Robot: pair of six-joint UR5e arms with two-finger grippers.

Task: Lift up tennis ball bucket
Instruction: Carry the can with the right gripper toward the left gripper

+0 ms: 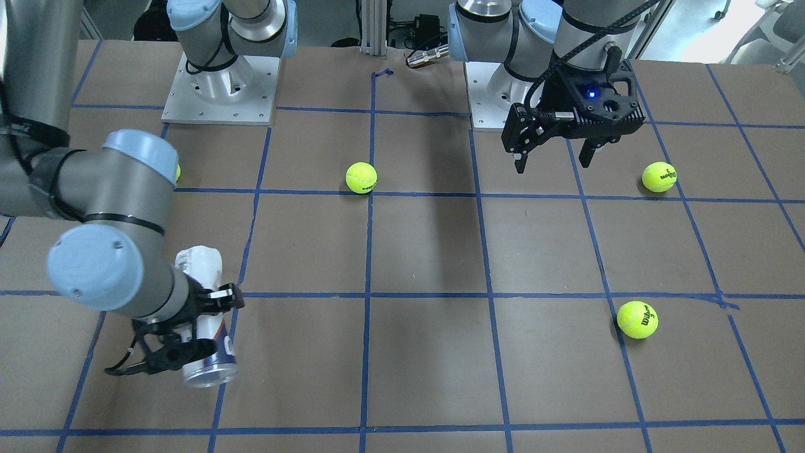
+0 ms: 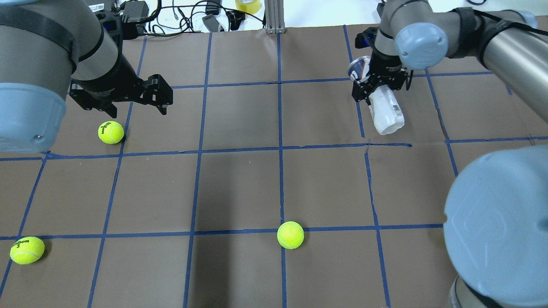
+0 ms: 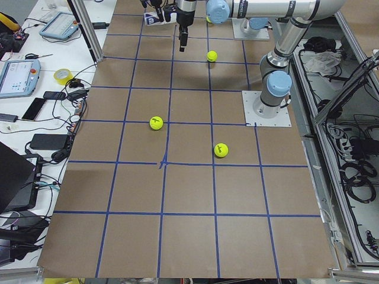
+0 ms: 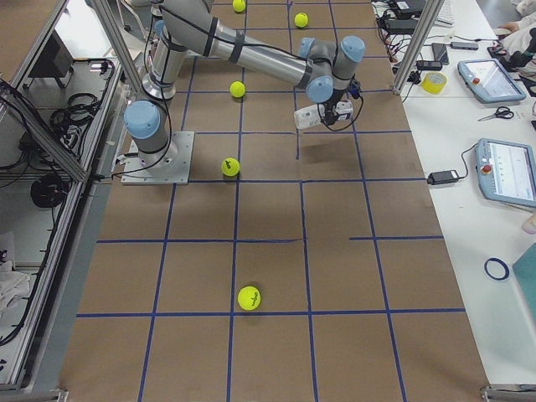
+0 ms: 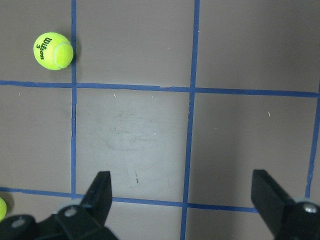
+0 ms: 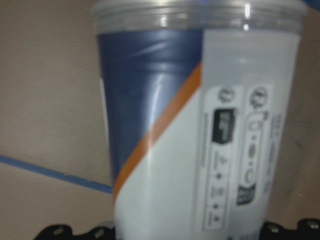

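Next, my right gripper sets the tennis ball bucket free along the blue line across the middle [image 1: 410, 286] of the brown table, releasing it there.
The tennis ball bucket [image 2: 387, 113] is a clear tube with a white and navy label and a metal rim. It lies tilted, almost on its side, in my right gripper [image 2: 379, 87], which is shut around its middle. In the front view the tube [image 1: 202, 264] sticks out on both sides of the right gripper [image 1: 192, 327], rim end toward the camera. A shadow under the tube [image 4: 307, 117] in the right side view suggests that it is off the table. The label [image 6: 220, 150] fills the right wrist view. My left gripper [image 2: 138, 110] is open and empty above the table.
Yellow-green tennis balls lie on the brown gridded table: one [image 2: 111, 132] just below the left gripper, one [image 2: 27, 250] at the near left, one [image 2: 290, 235] near the middle. Both arm bases [image 1: 220, 88] stand at the robot's side. Cables and devices lie beyond the far edge.
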